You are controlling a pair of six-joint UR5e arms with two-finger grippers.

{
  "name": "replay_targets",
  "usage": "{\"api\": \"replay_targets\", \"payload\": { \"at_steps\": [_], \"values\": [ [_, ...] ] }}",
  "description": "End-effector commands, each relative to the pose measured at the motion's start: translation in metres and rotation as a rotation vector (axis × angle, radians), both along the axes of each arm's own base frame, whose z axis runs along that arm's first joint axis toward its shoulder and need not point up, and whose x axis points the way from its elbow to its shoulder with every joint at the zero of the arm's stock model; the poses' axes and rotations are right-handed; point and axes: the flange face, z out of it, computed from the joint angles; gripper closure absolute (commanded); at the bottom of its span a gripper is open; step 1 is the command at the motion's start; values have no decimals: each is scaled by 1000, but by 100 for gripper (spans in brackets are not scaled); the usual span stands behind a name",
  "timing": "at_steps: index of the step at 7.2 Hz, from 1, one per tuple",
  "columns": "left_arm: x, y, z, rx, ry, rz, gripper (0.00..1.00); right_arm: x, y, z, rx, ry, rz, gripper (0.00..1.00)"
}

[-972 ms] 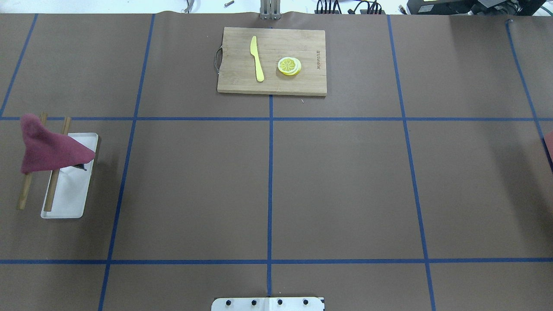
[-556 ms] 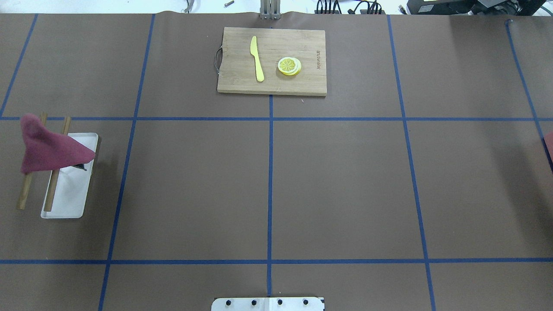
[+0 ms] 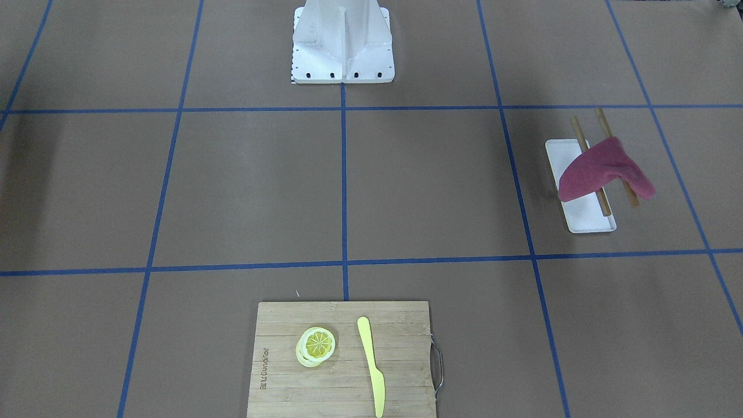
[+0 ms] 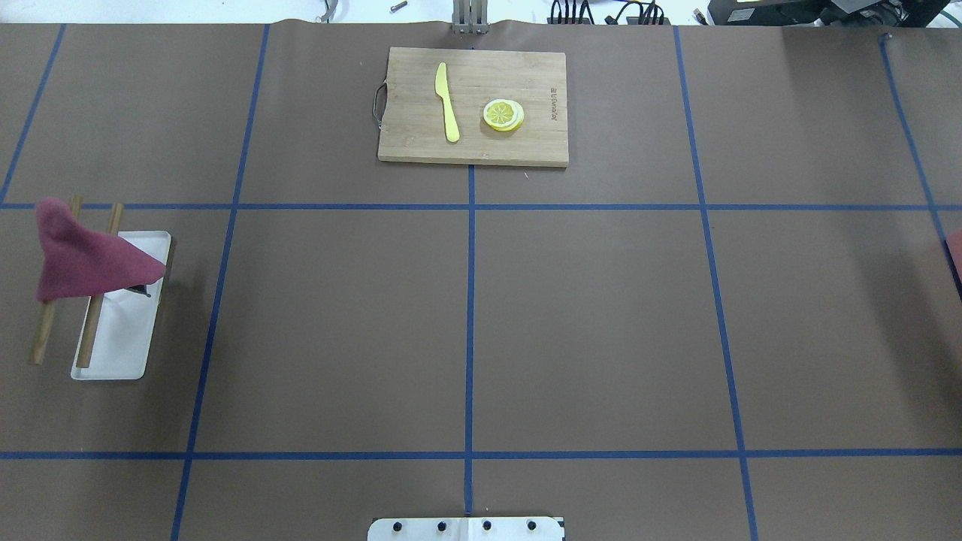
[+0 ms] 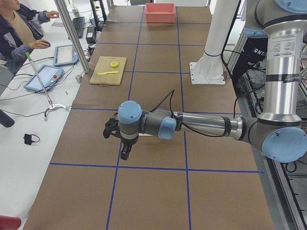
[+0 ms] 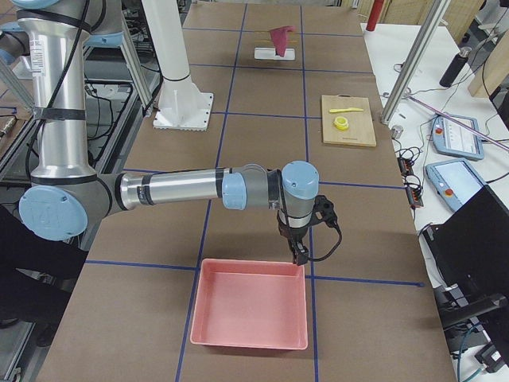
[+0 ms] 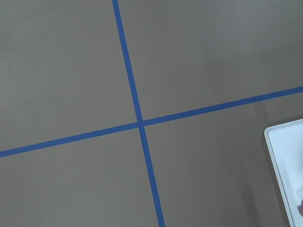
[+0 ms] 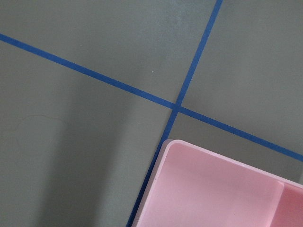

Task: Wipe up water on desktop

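The robot's left gripper needs to next move to the maroon cloth's middle point(image 3: 617, 166), where it hangs over the two wooden rods, and close there.
The desktop point(image 4: 601, 323) is a flat matte brown surface split by blue tape lines; no water shows on it in any view. A maroon cloth point(image 4: 83, 259) hangs over two wooden rods point(image 4: 86, 338) above a white tray point(image 4: 120, 353) at the left side, at the right side in the front view point(image 3: 601, 171). My left gripper point(image 5: 125, 152) shows only in the left side view, hovering low over bare desktop; I cannot tell if it is open. My right gripper point(image 6: 300, 255) shows only in the right side view, at the far rim of a pink bin point(image 6: 250, 314); I cannot tell its state.
A bamboo cutting board point(image 4: 473, 105) with a yellow knife point(image 4: 446, 101) and lemon slices point(image 4: 503, 115) lies at the table's far middle. The white robot base point(image 3: 342, 40) stands at the near middle. The tray's corner point(image 7: 289, 175) shows in the left wrist view.
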Motion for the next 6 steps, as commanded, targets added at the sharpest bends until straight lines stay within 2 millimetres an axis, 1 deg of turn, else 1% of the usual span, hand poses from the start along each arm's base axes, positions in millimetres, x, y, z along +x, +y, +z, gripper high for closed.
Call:
{"api": "replay_targets", "payload": {
  "at_steps": [1,2,3,4,5,6],
  "values": [
    [0,0,-7,11,3,-2,2,-1,1,0,-4,-25,-1,0],
    [0,4,-17,22,2,-3,2,-3,1,-8,10,-42,-2,0],
    [1,4,-38,20,24,-47,3,-3,1,17,-38,-41,-4,0],
    [2,10,-49,20,35,-60,3,-3,1,14,-20,-54,-3,0],
    [3,10,-55,28,47,-58,3,-3,-1,14,9,-54,-4,0],
    [17,3,-73,-53,138,-99,3,-4,2,12,18,-57,-5,0]
  ]
}}
